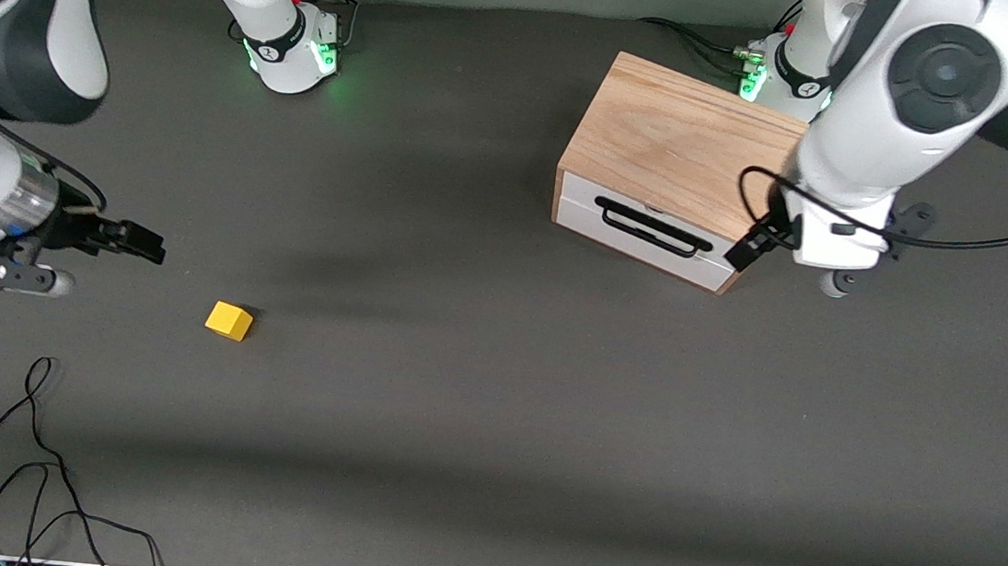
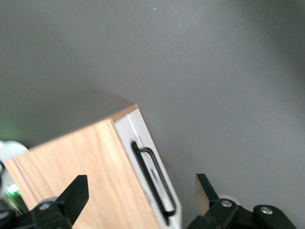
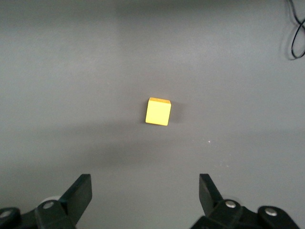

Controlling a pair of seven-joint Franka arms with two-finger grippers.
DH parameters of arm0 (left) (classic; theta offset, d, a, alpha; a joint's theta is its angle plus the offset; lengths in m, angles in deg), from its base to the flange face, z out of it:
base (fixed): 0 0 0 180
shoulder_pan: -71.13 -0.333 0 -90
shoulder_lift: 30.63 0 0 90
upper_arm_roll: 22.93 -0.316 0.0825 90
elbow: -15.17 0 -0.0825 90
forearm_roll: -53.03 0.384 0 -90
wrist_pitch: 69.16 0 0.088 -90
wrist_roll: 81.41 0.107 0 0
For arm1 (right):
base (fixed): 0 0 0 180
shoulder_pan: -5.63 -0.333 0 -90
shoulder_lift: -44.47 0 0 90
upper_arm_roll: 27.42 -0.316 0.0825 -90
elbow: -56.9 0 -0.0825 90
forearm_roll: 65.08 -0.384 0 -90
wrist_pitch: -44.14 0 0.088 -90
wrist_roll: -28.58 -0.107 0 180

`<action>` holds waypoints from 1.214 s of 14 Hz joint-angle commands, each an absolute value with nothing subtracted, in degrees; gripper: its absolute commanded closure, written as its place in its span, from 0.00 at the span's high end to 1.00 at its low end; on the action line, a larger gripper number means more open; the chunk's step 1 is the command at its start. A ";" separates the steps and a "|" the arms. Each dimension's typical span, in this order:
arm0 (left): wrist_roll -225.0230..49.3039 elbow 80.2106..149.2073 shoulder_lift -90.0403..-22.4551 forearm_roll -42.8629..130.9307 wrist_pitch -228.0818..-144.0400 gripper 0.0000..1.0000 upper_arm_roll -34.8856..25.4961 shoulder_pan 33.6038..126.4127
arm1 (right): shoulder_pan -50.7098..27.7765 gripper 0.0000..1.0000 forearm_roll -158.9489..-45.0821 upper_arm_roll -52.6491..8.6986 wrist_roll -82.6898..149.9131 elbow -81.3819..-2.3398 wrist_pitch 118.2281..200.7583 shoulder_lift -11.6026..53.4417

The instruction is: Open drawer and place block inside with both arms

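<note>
Next, my right gripper should go down to the opposite sides (image 1: 229, 321) (image 3: 158, 111) of the yellow block and close there, because the block belongs inside the drawer.
The light-wood cabinet (image 1: 675, 142) stands near the left arm's base. Its drawer (image 1: 639, 227), with a white front and a black bar handle (image 1: 653, 227), is shut. My left gripper (image 1: 745, 249) is open, up over the cabinet's front corner at the handle's end. In the left wrist view, the cabinet top (image 2: 71, 176) and the handle (image 2: 155, 176) lie between the spread fingers of the left gripper (image 2: 141, 188). The yellow block (image 1: 229, 321) lies on the dark table toward the right arm's end. My right gripper (image 1: 147, 245) is open and empty, above the table beside the block. The block (image 3: 158, 111) shows ahead of the right gripper (image 3: 145, 188).
Loose black cables (image 1: 34, 460) lie on the table near the front camera at the right arm's end; they also show in the right wrist view (image 3: 298, 38). The green-lit arm bases (image 1: 300, 46) (image 1: 765, 72) stand along the back edge.
</note>
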State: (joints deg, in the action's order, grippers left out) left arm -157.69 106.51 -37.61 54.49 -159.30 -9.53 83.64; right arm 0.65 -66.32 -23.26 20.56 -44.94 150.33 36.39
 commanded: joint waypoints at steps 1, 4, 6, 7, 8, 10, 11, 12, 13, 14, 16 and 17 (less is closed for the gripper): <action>-171.63 102.36 -41.52 55.31 -158.89 1.00 -5.55 83.97 | 0.88 1.00 -66.22 -22.94 17.15 -51.45 158.44 36.83; -179.03 101.31 -44.50 55.40 -160.30 1.00 -4.30 86.94 | 1.06 1.00 -70.17 -21.98 17.33 -58.13 166.37 35.78; -181.34 102.18 -46.52 55.66 -161.44 1.00 -4.30 88.35 | 1.06 1.00 -70.18 -21.80 18.46 -60.51 171.12 33.67; -181.51 102.79 -47.40 55.66 -162.06 1.00 -4.39 88.97 | 0.97 1.00 -70.18 -21.80 18.73 -60.70 171.75 32.70; -182.47 103.50 -47.85 55.58 -163.89 1.00 -4.39 88.98 | 0.89 1.00 -70.18 -21.80 18.65 -60.79 171.75 32.00; -185.20 105.78 -48.11 55.57 -166.71 1.00 -4.39 88.80 | 0.71 1.00 -70.18 -21.80 18.56 -60.87 174.63 29.72; -185.21 106.92 -48.46 55.57 -167.07 1.00 -4.39 88.71 | 0.88 1.00 -70.18 -21.80 18.91 -60.96 177.18 27.97; -185.21 108.24 -48.73 55.57 -167.25 1.00 -4.39 88.71 | 0.89 1.00 -70.18 -21.71 19.43 -60.96 179.12 26.30; -185.21 109.81 -48.73 55.40 -167.33 1.00 -4.39 88.63 | 0.71 1.00 -70.18 -21.80 19.44 -60.96 181.14 24.80; -185.21 111.40 -48.64 55.05 -167.51 1.00 -4.39 88.54 | 0.62 1.00 -70.18 -21.80 19.44 -60.96 183.59 23.13; -185.30 114.82 -48.38 54.87 -169.78 1.00 -4.39 88.71 | 0.36 1.00 -70.18 -21.80 19.35 -60.96 188.17 19.97; -185.38 116.49 -48.21 54.78 -171.10 1.00 -4.30 88.71 | 0.18 1.00 -70.18 -21.80 19.35 -60.96 190.02 18.38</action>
